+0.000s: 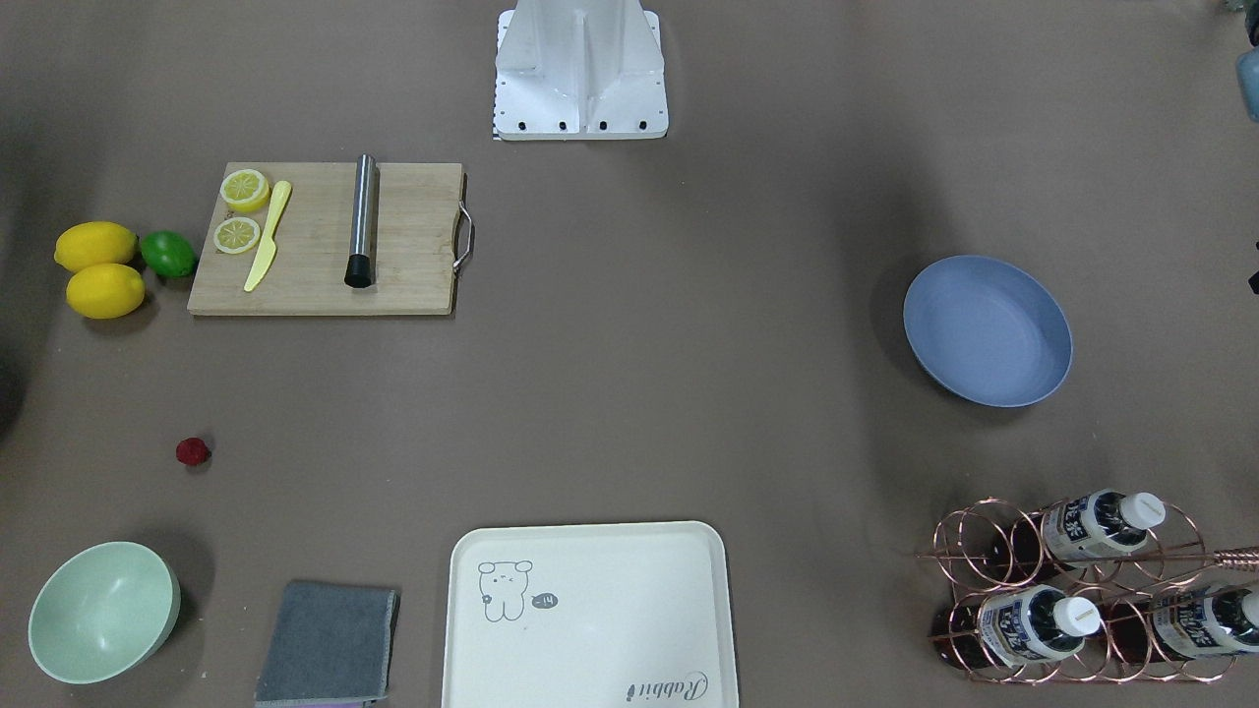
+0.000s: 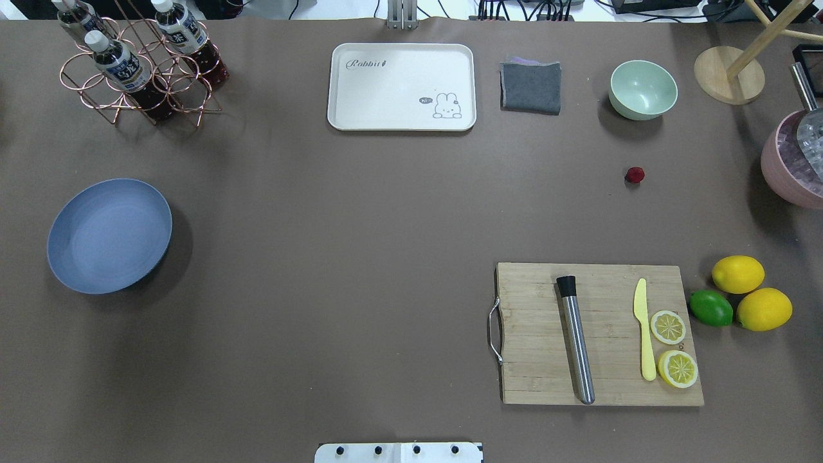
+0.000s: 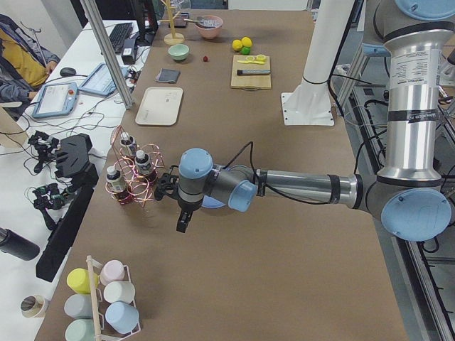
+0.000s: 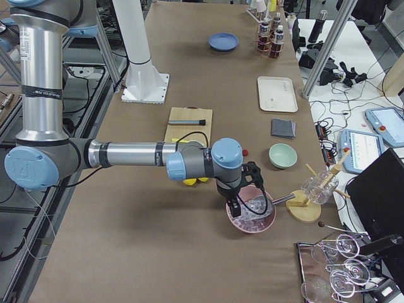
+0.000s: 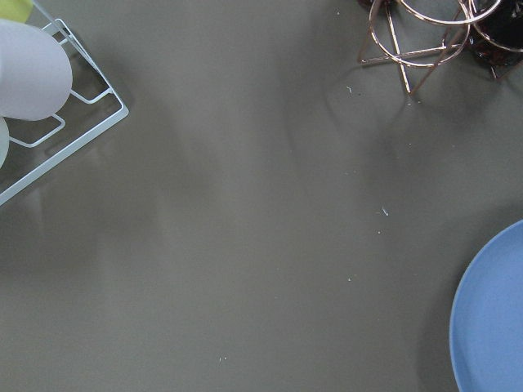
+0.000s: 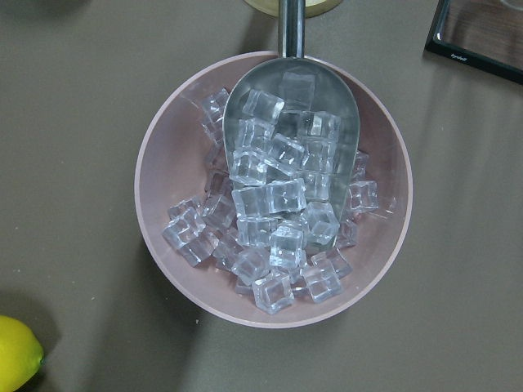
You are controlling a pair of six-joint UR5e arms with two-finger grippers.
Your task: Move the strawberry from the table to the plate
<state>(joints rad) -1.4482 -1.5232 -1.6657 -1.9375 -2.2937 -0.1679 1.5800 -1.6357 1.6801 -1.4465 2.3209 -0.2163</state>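
Observation:
Next, I move my left gripper to the plate's rim (image 1: 1069,353) (image 5: 453,313), on the side farthest from the strawberry, and close it there.
The strawberry (image 1: 193,451) (image 2: 634,175) lies alone on the table (image 2: 360,212), between the mint-green bowl and the cutting board. At the opposite end rests the blue-grey plate (image 1: 987,329) (image 2: 109,235), with nothing in it; its rim (image 5: 494,318) shows in the left wrist view. My left gripper (image 3: 183,220) hangs beside the plate, seen only from the side, so I cannot tell whether it is open. My right gripper (image 4: 235,205) hovers over a pink bowl of ice, far from the strawberry; whether it is open or shut I cannot tell either.
A cutting board (image 2: 598,334) carries a steel tube, a yellow knife and lemon slices. Beside it are two lemons (image 2: 751,292) and a lime (image 2: 710,307). There are also a mint bowl (image 2: 643,89), a grey cloth (image 2: 530,85), a cream tray (image 2: 402,85), a bottle rack (image 2: 138,64) and an ice bowl (image 6: 274,192).

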